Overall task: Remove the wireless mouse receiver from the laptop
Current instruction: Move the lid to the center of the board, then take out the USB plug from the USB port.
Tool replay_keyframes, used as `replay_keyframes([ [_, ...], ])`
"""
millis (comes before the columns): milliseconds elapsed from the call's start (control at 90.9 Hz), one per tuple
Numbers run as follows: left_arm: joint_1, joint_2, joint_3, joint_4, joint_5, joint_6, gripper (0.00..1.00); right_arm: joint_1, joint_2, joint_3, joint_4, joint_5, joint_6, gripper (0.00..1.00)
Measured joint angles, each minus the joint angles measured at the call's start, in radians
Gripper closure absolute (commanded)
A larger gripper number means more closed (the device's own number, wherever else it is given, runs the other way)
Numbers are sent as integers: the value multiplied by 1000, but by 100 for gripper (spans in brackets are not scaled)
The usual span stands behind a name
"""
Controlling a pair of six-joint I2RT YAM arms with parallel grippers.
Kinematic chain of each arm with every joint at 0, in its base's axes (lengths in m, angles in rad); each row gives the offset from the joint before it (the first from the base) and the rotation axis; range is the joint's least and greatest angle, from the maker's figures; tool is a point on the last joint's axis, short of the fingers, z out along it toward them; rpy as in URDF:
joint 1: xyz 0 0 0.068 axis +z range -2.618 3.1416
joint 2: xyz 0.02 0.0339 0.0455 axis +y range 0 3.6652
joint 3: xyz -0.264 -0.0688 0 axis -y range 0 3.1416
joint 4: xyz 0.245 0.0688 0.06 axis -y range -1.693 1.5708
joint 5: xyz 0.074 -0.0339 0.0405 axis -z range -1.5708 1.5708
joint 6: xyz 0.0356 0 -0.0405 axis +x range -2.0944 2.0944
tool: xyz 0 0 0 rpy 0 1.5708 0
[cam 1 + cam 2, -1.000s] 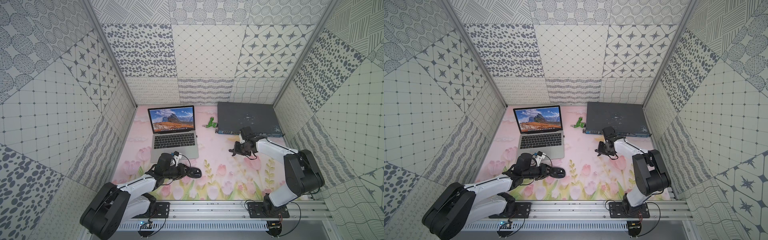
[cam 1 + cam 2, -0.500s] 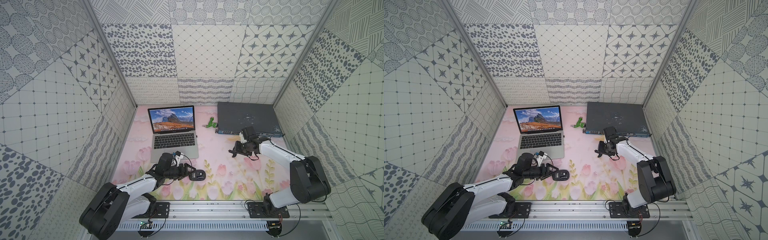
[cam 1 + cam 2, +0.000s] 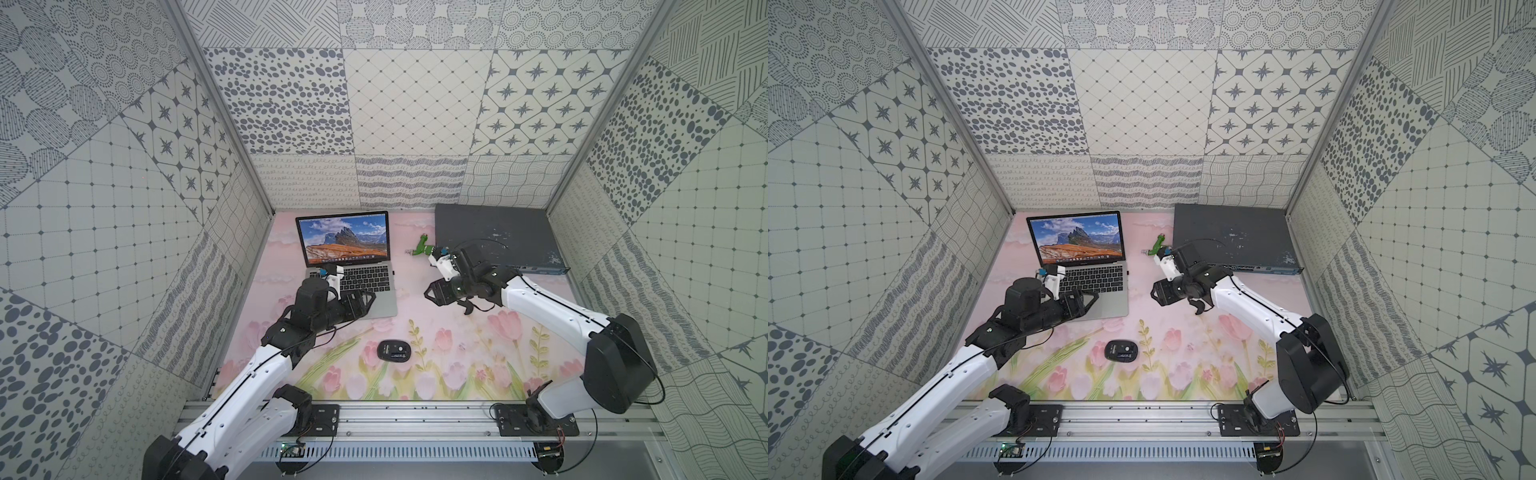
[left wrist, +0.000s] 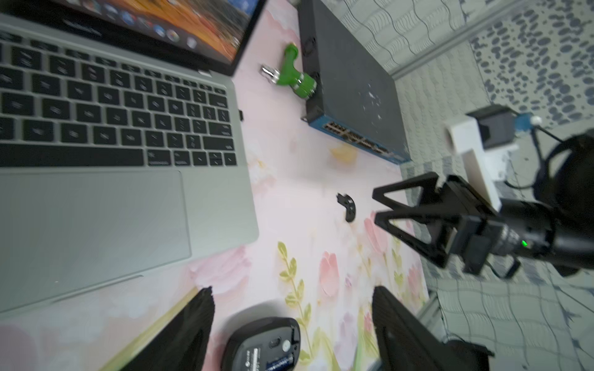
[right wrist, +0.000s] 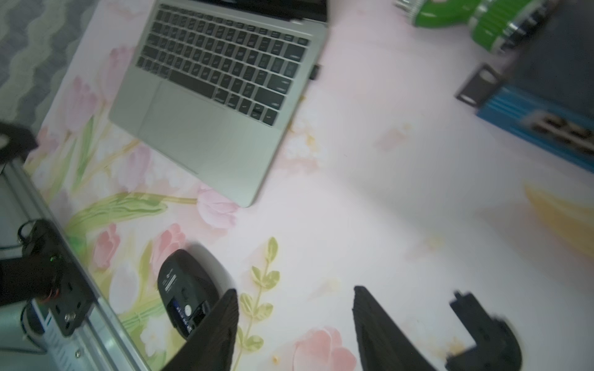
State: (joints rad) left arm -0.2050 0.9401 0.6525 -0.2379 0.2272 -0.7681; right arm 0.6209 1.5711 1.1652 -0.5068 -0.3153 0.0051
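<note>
Next, I close my right gripper on the exposed end (image 3: 393, 272) (image 5: 315, 72) of the wireless mouse receiver, which is sticking out of the laptop's side next to the keyboard.
The silver-grey laptop (image 3: 376, 305) (image 3: 1104, 305) stands open at the back left. The wireless mouse receiver (image 3: 391, 273) (image 3: 1127, 273) is a tiny black stub in the laptop's right edge, also seen in the left wrist view (image 4: 240, 114) and the right wrist view (image 5: 316, 71). My left gripper (image 3: 368, 300) (image 4: 292, 289) hangs open over the laptop's near right corner, with nothing between its fingers. My right gripper (image 3: 432, 296) (image 5: 294, 289) is open and empty over the mat to the right of the laptop, pointing toward it.
A black mouse (image 3: 394, 351) (image 4: 262, 345) lies bottom up on the floral mat. A small black cover piece (image 3: 467, 308) (image 5: 482, 334) lies under my right gripper. A green gadget (image 3: 423, 248) and a dark network switch (image 3: 494, 237) sit at the back right.
Both grippers have opened. The left let go of the mouse and drew back toward the laptop. The right released the black cover piece and moved up and left.
</note>
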Motion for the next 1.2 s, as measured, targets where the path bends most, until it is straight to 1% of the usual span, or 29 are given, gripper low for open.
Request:
replay_keyframes([
  [99,117,98,49,-10,-19,68,14,17,153,135,4,-46,-223,33],
  [165,180,198,105,-26,-25,125,18,15,250,204,-2,-63,-363,33],
  [231,229,325,221,-103,-22,193,20,11,335,259,-27,-69,-488,33],
  [352,297,507,431,-212,-21,325,21,-8,449,345,-77,-64,-645,34],
  [418,338,579,503,-264,-15,384,25,-28,500,401,-106,-61,-718,34],
  [528,401,668,594,-350,-7,463,26,-57,586,513,-154,-53,-833,35],
  [627,446,690,608,-400,2,530,35,-77,647,597,-181,-53,-910,36],
  [770,501,749,611,-447,6,579,35,-82,707,686,-213,-77,-987,36],
  [957,512,862,614,-471,1,620,34,-87,757,751,-229,-113,-1052,36],
  [1089,525,944,622,-481,-26,642,45,-94,785,772,-235,-136,-1078,36],
  [1199,549,988,627,-483,-45,656,46,-103,805,774,-240,-150,-1097,37],
])
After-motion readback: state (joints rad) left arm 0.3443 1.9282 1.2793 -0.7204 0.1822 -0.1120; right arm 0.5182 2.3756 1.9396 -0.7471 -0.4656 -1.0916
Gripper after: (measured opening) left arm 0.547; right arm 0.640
